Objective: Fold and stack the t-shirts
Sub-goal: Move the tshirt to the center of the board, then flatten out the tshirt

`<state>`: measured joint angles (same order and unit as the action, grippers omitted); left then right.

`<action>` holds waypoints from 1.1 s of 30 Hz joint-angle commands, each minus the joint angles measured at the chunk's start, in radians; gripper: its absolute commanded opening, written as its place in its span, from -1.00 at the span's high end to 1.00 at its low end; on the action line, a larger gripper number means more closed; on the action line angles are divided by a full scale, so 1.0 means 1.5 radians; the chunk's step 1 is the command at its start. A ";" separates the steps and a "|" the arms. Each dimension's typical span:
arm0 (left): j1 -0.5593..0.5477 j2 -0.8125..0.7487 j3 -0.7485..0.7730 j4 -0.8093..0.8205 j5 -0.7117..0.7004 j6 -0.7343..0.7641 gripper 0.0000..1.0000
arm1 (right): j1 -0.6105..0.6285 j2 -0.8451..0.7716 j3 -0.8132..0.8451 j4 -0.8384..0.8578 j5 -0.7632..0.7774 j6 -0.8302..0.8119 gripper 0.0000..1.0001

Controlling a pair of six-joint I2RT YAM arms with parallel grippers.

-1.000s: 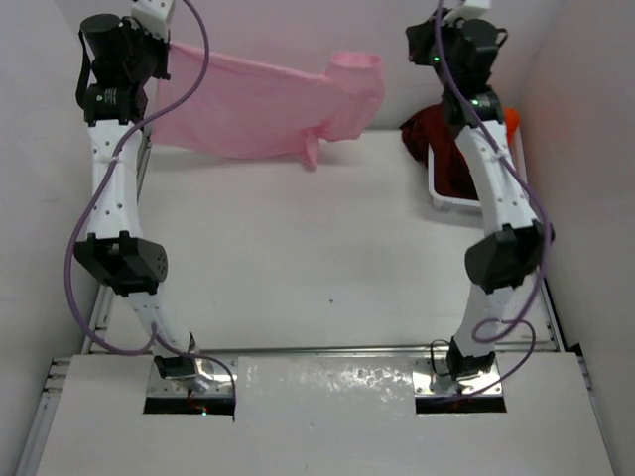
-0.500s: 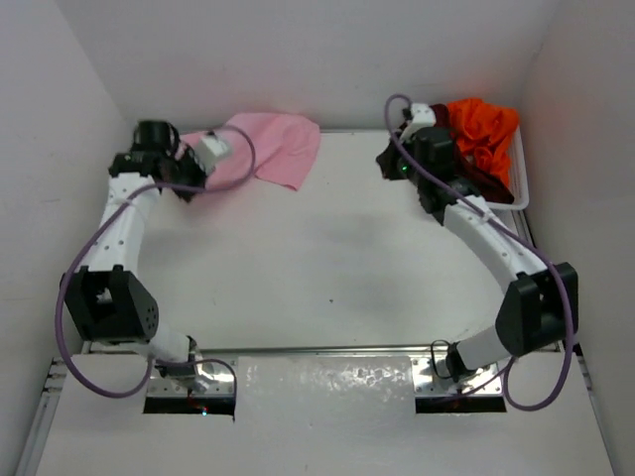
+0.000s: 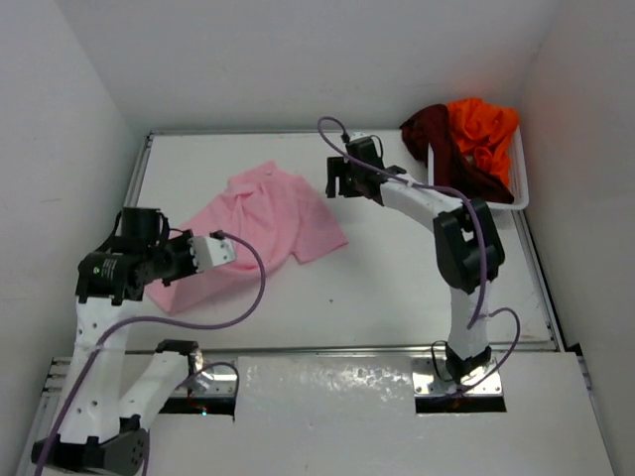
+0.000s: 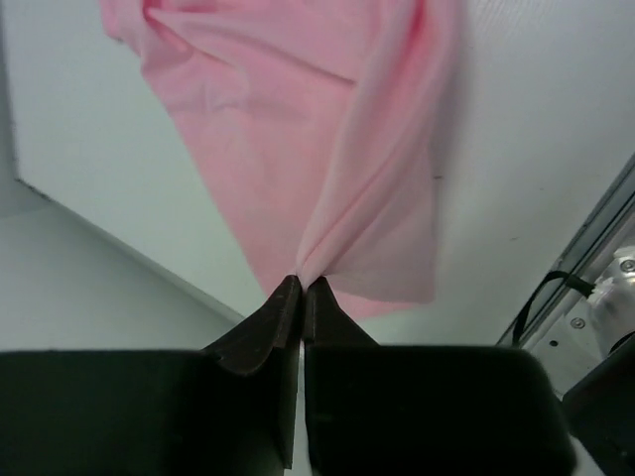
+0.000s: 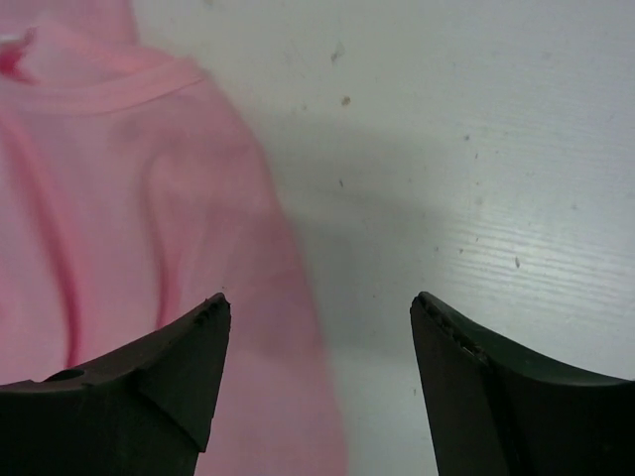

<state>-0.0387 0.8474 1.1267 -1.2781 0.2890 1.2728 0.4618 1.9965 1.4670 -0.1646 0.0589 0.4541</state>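
The light pink t-shirt's near corner (image 3: 341,239) on the basket side is next, so my right gripper needs to travel over to it and then close there.
The light pink t-shirt (image 3: 268,220) lies spread and rumpled on the white table, left of the middle. My left gripper (image 3: 230,252) is shut on its near-left edge; in the left wrist view the pink cloth (image 4: 298,149) gathers into a pinch at the closed gripper (image 4: 301,282). My right gripper (image 3: 333,182) stands open just off the shirt's far-right edge, and holds nothing. In the right wrist view the gripper (image 5: 319,300) hovers over the shirt's edge (image 5: 129,198) and bare table. The dark maroon t-shirt (image 3: 437,141) and the bright orange t-shirt (image 3: 483,127) sit bunched in the basket.
The white lattice basket (image 3: 520,194) stands at the back right corner against the wall. White walls close in the table on the left, back and right. A metal rail (image 3: 327,350) runs along the near edge by the arm bases.
Both arms came down from high at the back and toward the table's middle. The pink t-shirt went from hanging stretched to lying on the table. My right gripper opened and let it go.
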 commanded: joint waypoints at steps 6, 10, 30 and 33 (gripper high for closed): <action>-0.002 0.051 -0.122 0.100 0.003 -0.118 1.00 | 0.041 -0.044 -0.102 -0.087 -0.026 -0.035 -0.38; -0.002 0.056 -0.137 0.124 0.006 -0.135 1.00 | 0.098 -0.065 -0.137 -0.107 -0.036 -0.045 -0.42; -0.001 0.055 -0.153 0.267 -0.081 -0.252 1.00 | 0.118 -0.057 -0.274 -0.002 -0.046 0.044 1.00; 0.000 0.102 -0.138 0.415 -0.159 -0.309 1.00 | 0.053 -0.088 -0.233 0.040 -0.114 0.057 1.00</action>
<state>-0.0387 0.9581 0.8894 -0.9295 0.1608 0.9325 0.6270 1.8957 1.0798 -0.2016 -0.0231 0.4980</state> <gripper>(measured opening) 0.009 0.002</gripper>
